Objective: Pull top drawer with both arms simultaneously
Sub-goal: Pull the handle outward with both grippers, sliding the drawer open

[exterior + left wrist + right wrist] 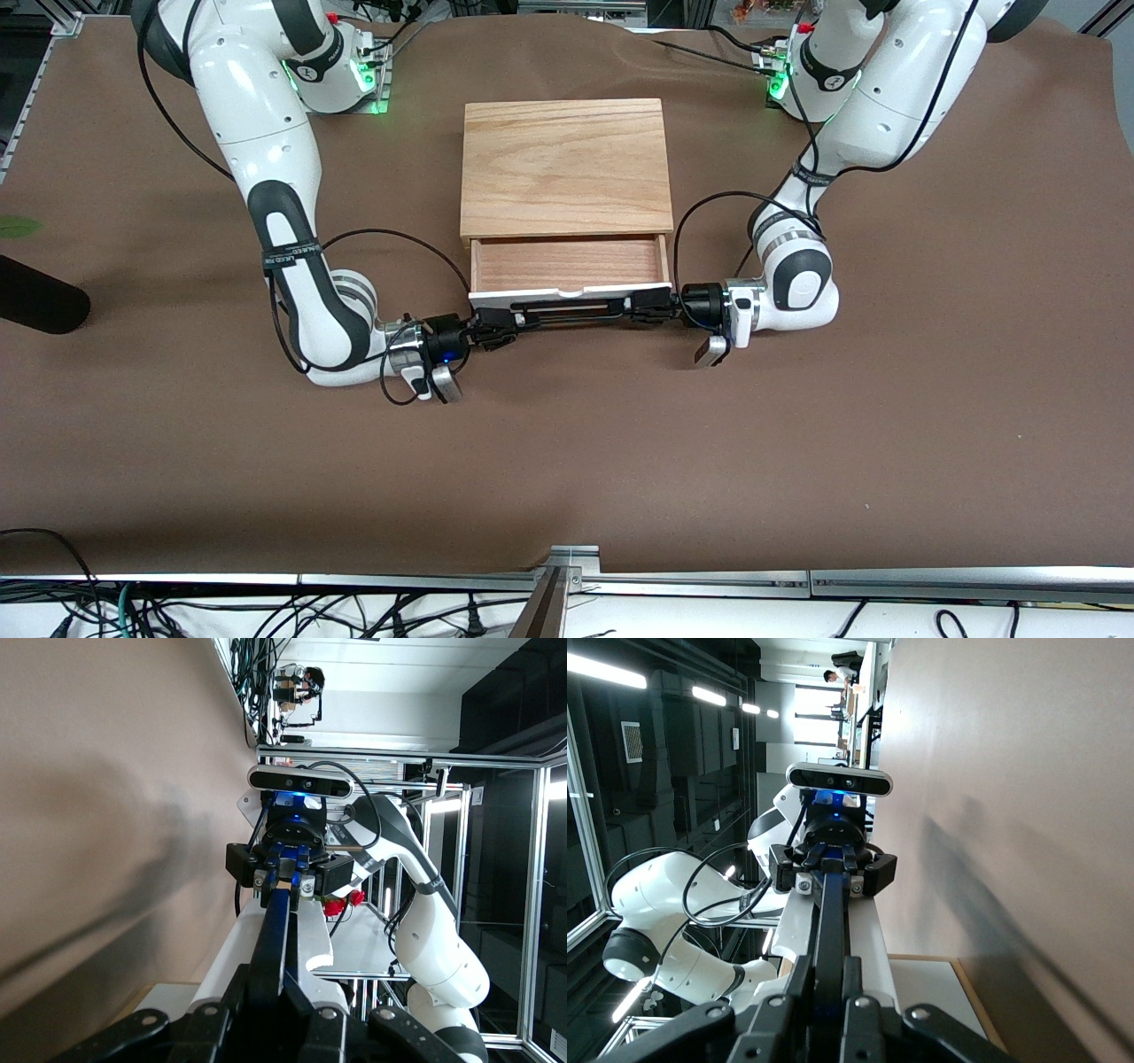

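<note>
I should let go of the black bar handle with my left gripper farther out from the cabinet, over the bare brown table cloth [580, 346].
The top drawer [567, 264] stands partly pulled out of the light-wood cabinet [564, 164], and its shallow wood tray shows empty. Its white front panel [567, 291] bears the black bar handle [571, 310]. My left gripper [651, 307] is shut on the handle's end toward the left arm's side. My right gripper [500, 328] is shut on the other end. In the left wrist view my left gripper [283, 992] clamps the handle bar [276, 921], with the right gripper [283, 873] at its other end. The right wrist view shows my right gripper [831, 979] clamped on the bar [830, 912].
The brown table cloth [567, 461] spreads on all sides of the cabinet. A dark rounded object [35, 306] and a green leaf [18, 228] lie at the right arm's end of the table. A metal rail [567, 571] runs along the table's edge nearest the front camera.
</note>
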Robot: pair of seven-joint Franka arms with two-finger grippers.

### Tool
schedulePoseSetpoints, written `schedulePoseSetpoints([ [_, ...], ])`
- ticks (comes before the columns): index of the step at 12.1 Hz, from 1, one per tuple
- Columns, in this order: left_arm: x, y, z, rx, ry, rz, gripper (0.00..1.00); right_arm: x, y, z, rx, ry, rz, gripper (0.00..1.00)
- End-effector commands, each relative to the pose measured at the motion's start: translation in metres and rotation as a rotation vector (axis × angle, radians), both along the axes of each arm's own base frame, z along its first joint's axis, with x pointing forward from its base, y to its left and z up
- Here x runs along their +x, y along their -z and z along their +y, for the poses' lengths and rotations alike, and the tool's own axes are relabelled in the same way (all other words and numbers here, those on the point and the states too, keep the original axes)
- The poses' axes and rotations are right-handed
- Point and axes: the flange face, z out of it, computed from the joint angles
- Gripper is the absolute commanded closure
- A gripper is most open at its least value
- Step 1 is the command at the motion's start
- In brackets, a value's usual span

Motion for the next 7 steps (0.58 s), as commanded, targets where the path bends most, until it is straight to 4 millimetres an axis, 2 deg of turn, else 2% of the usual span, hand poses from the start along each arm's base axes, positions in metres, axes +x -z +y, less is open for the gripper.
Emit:
schedulePoseSetpoints([
  [1,0.021,-0.006,0.023,0.001,-0.032,0.088,1.0,0.053,-0.011,-0.043,-0.011,0.135,-0.012,1.0],
  [7,0.045,-0.012,0.03,0.016,-0.067,0.142,1.0,0.063,-0.008,-0.05,-0.022,0.162,-0.027,1.0],
])
